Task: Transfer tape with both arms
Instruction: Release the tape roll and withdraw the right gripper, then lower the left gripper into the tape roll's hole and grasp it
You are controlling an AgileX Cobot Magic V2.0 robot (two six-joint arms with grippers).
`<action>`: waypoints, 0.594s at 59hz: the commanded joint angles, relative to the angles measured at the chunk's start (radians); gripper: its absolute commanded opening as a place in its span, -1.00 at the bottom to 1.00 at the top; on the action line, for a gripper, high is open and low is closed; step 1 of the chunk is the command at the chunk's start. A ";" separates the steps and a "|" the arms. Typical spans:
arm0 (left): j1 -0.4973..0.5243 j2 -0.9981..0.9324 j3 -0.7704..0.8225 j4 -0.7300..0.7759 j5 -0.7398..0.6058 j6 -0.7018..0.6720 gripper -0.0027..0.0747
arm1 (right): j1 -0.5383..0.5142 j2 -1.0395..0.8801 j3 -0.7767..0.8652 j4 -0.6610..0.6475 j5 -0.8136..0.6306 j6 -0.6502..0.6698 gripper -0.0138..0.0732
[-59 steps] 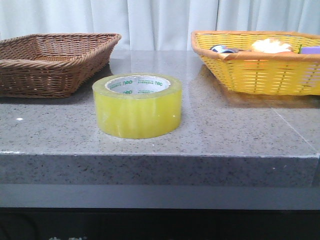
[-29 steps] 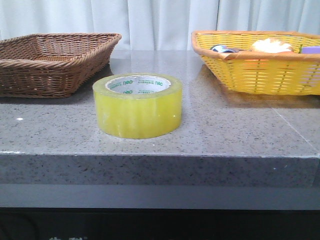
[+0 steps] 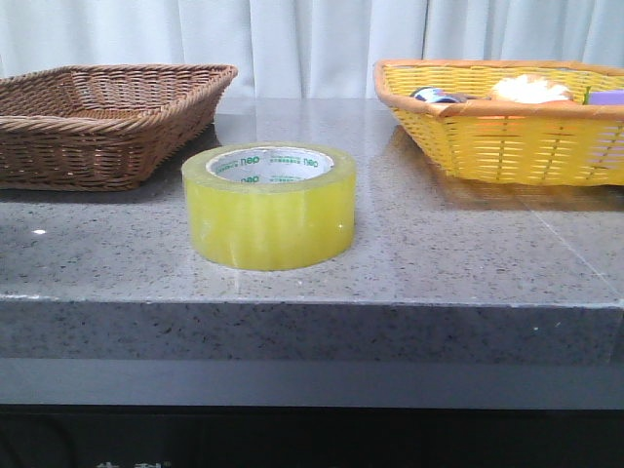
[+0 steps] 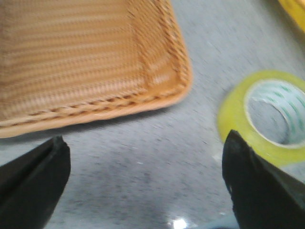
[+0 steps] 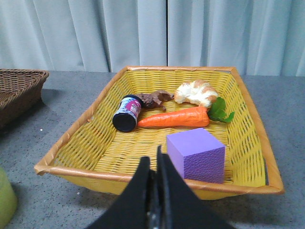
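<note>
The robot's left gripper will next move to the yellow tape roll and close on the roll's side (image 3: pixel 196 169) (image 4: pixel 232 109) nearest the brown basket.
The yellow tape roll (image 3: pixel 269 205) lies flat on the grey stone table, between the two baskets and near the front edge. It also shows in the left wrist view (image 4: pixel 269 117), blurred. My left gripper (image 4: pixel 145 157) is open and empty above the table, between the brown basket and the tape; its fingers (image 4: pixel 252 183) stand wide apart and one partly covers the roll's edge. My right gripper (image 5: pixel 153 167) is shut and empty, in front of the yellow basket's near rim. A sliver of the tape (image 5: pixel 6 200) shows in the right wrist view. Neither gripper shows in the front view.
A brown wicker basket (image 3: pixel 97 122) stands at the back left, empty inside (image 4: pixel 76 62). A yellow wicker basket (image 3: pixel 507 136) at the back right holds a purple cube (image 5: pixel 196 155), a carrot (image 5: pixel 174 118), a dark roll (image 5: pixel 126 113), bread (image 5: pixel 196 93) and a brown piece.
</note>
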State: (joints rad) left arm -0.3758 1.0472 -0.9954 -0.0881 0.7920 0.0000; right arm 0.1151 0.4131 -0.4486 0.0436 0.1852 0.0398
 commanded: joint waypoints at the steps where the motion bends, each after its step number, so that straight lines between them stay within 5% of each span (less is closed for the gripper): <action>1: -0.063 0.066 -0.084 -0.031 0.000 -0.041 0.72 | -0.008 0.002 -0.024 0.001 -0.087 -0.006 -0.84; 17: -0.186 0.258 -0.204 -0.144 0.050 -0.065 0.72 | -0.008 0.002 -0.024 0.001 -0.087 -0.006 -0.84; 35: -0.198 0.448 -0.262 -0.225 0.040 -0.065 0.72 | -0.008 0.002 -0.024 0.001 -0.087 -0.006 -0.84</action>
State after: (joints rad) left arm -0.5672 1.4854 -1.2192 -0.2595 0.8758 -0.0549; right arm 0.1151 0.4131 -0.4486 0.0436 0.1852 0.0398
